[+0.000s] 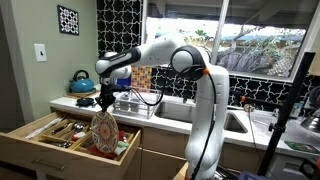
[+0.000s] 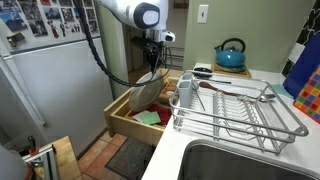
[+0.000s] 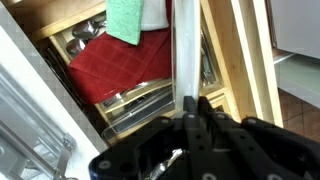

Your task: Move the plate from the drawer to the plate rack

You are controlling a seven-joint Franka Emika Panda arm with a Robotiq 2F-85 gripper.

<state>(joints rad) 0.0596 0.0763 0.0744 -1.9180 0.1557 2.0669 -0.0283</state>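
Observation:
My gripper will open, reach lower and grip farther down the plate (image 2: 151,84) before it lifts it toward the rack, because the floral plate's top rim sits only shallowly in the ends of my fingers.
My gripper (image 1: 104,103) is shut on the top rim of the floral plate (image 1: 103,131) and holds it upright, hanging over the open light-wood drawer (image 1: 45,148). In an exterior view the plate (image 2: 147,91) hangs tilted under the gripper (image 2: 152,66), above the drawer (image 2: 124,117) and just beside the counter edge. The wire plate rack (image 2: 240,116) stands on the counter next to the sink; it also shows in an exterior view (image 1: 134,103). In the wrist view the plate (image 3: 185,45) shows edge-on as a pale strip between the jaws (image 3: 188,104).
A red cloth (image 3: 120,65) and a green cloth (image 3: 125,18) lie in the drawer with cutlery. A blue kettle (image 2: 231,55) stands at the back of the counter. The steel sink (image 2: 230,165) is beside the rack. A fridge (image 2: 50,90) stands opposite the drawer.

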